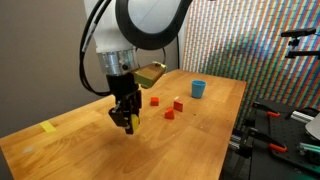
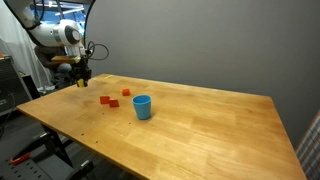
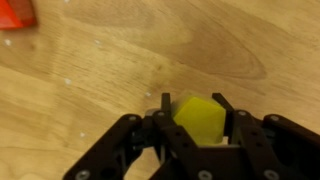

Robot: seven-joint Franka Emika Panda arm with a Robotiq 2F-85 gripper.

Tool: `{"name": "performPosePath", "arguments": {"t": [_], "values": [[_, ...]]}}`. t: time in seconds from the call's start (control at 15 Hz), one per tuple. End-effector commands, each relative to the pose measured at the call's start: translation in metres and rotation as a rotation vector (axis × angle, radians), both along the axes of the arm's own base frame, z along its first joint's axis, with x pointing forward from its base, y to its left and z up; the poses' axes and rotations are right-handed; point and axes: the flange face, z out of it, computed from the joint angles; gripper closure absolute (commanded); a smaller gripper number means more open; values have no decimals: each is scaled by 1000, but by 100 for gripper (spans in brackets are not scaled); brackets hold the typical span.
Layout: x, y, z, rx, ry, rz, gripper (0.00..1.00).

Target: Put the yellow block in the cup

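My gripper should release the yellow block inside the blue cup (image 1: 198, 89), the one that stands just beyond the small red blocks.
The yellow block (image 3: 199, 119) sits between my gripper's fingers (image 3: 195, 112) in the wrist view, and the jaws are shut on it just above the wooden table. In both exterior views the gripper (image 1: 125, 120) (image 2: 80, 80) hangs low over the table, and the block is visible between the fingers there. The blue cup (image 1: 199, 89) (image 2: 142, 106) stands upright on the table, well apart from the gripper, with the red blocks between them.
Small red blocks (image 1: 155, 100) (image 1: 170, 114) (image 2: 106, 100) lie on the table (image 1: 120, 150) between gripper and cup; one shows in the wrist view (image 3: 15, 14). A flat yellow scrap (image 1: 48, 127) lies near the table edge. A gold-coloured object (image 1: 152, 72) sits on the arm's wrist.
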Motion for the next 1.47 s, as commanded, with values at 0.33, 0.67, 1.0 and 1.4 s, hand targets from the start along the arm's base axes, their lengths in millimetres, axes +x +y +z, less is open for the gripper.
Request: {"name": "performPosePath", "arguments": {"t": [0.33, 0.67, 1.0, 1.4], "values": [[-55, -115, 78, -14, -79, -457, 81], [-80, -191, 106, -35, -121, -701, 81], [-80, -275, 139, -41, -167, -953, 81], [-96, -342, 168, -2, -247, -1238, 81]]}}
